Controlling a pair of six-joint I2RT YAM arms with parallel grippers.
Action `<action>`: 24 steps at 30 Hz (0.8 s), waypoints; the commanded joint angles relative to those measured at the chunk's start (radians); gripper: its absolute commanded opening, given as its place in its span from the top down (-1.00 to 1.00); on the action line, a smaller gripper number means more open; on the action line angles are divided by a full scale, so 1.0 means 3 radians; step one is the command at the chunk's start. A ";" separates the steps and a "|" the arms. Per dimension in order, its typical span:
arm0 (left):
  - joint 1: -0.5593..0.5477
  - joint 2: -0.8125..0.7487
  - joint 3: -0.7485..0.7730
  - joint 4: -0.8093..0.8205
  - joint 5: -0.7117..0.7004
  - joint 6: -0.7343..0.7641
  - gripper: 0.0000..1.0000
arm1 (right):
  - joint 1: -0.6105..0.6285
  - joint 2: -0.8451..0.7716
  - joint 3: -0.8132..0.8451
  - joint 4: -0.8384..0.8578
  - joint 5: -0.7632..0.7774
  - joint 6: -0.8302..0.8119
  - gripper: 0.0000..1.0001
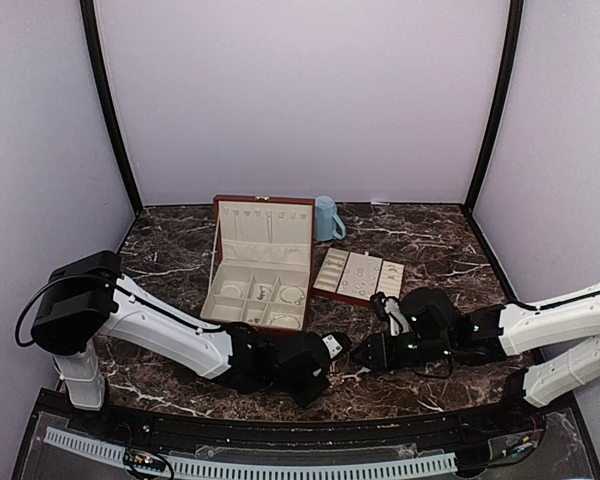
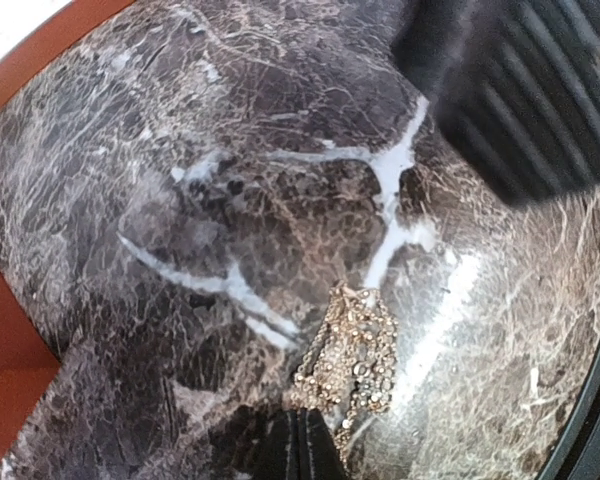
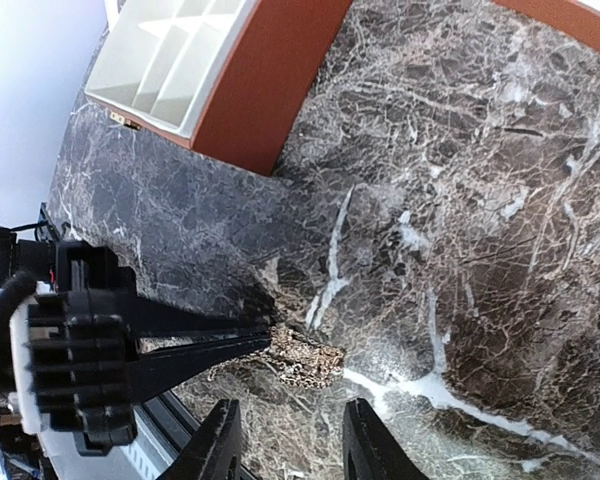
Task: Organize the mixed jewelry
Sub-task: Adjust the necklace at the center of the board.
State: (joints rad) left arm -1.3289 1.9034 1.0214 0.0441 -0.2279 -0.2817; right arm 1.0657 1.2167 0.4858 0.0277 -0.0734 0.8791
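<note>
The gold-coloured chain's end (image 1: 334,373) (image 3: 274,330) lies toward the reddish-brown box, at my left gripper's closed fingertips. Next, my left gripper should draw it out to the left.
One piece of the mixed jewelry, a bunched gold-coloured glittering chain (image 2: 350,350), lies on the dark marble table near its front edge. My left gripper (image 2: 302,432) is shut, its fingertips pinching the near end of the chain (image 3: 306,357). In the right wrist view the left fingers (image 3: 200,345) come in from the left. My right gripper (image 3: 291,450) is open just short of the chain and holds nothing. From above, the two grippers (image 1: 342,346) (image 1: 366,350) meet tip to tip. More small pale pieces (image 1: 265,292) lie in the box compartments.
The reddish-brown wooden box (image 1: 217,250) stands open behind the grippers, its cream compartments facing up. A flat cream-lined tray (image 1: 358,297) lies to its right. A light-blue mug (image 1: 327,218) stands at the back. The table's black front rim (image 2: 595,400) runs close to the chain.
</note>
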 commanded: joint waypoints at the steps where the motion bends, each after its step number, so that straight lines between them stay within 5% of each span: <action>1: -0.0028 0.0208 -0.0053 -0.0609 -0.0139 0.0027 1.00 | -0.0019 -0.0114 -0.0077 0.0117 0.0130 0.0056 0.27; 12: -0.0029 -0.0280 -0.0086 -0.0668 -0.0693 -0.0314 1.00 | -0.0021 0.0167 -0.0060 0.0394 -0.0052 0.0030 0.27; 24: -0.0029 -0.0806 -0.0355 -0.0361 -0.0688 -0.0375 1.00 | 0.0000 0.0577 0.0047 0.0959 -0.0386 -0.0245 0.28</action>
State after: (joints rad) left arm -1.3380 1.7321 0.9562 -0.0994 -0.4267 -0.3794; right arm 1.0660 1.3529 0.4656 0.1902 -0.1448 0.8547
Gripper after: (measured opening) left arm 0.017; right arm 0.360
